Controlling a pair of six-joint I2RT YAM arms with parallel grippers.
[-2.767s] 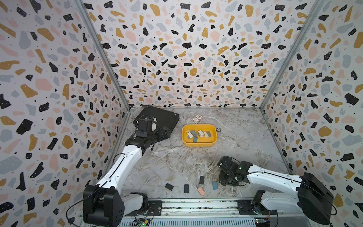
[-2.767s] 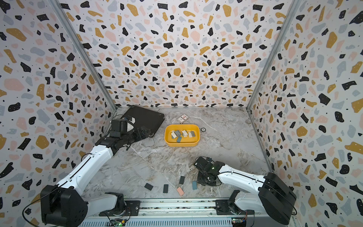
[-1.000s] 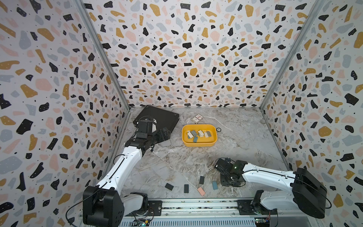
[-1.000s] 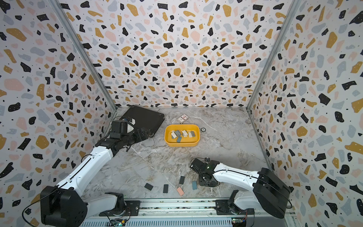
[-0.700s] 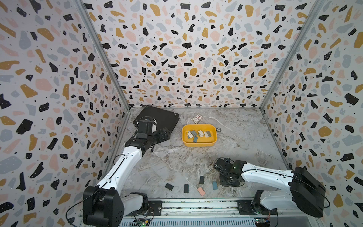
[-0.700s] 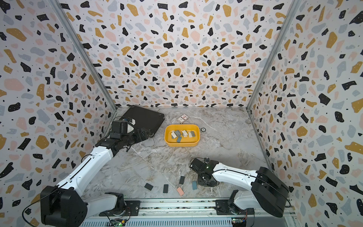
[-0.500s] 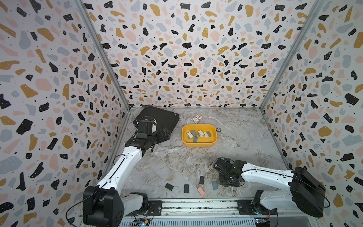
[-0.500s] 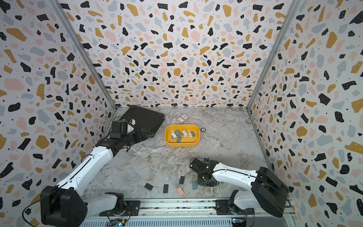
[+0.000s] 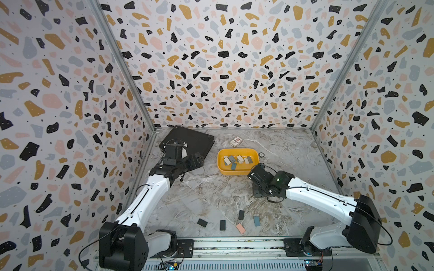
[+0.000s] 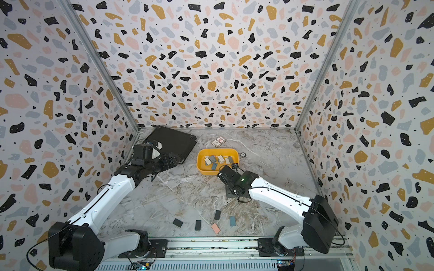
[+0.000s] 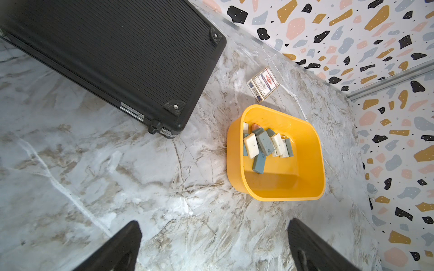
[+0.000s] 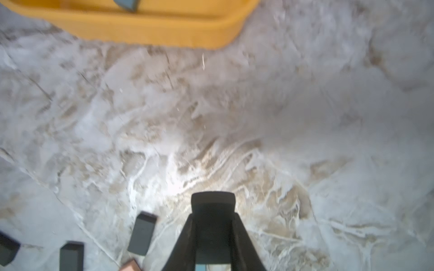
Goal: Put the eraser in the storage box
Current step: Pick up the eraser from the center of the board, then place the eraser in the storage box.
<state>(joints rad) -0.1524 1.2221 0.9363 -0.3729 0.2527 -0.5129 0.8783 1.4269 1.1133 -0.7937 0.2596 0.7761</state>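
My right gripper is going to release the black eraser against the middle white eraser in the storage box (image 9: 241,161).
The eraser (image 12: 213,204) in my grip is a small black block, and my right gripper (image 12: 213,219) is shut on it with its end sticking out past the fingertips. In both top views that gripper (image 9: 258,193) (image 10: 231,193) points down above the marble floor, a little in front of the storage box (image 9: 237,173) (image 10: 207,172). The box is a shallow yellow tray (image 11: 234,131) (image 12: 141,30) holding several erasers (image 11: 265,143). My left gripper (image 11: 215,237) (image 9: 198,160) hangs open and empty to the left of the box.
Several loose erasers (image 9: 241,214) (image 12: 142,232) lie near the front rail, among them a pink one (image 9: 240,228) and a blue one (image 9: 256,221). A flat black case (image 9: 187,140) (image 11: 117,58) lies at the back left. A card pack (image 9: 235,142) and a poker chip (image 9: 261,154) sit by the box.
My right gripper has shut on a black eraser among the loose ones, risen off the floor and moved back toward the yellow box. The left arm has not moved.
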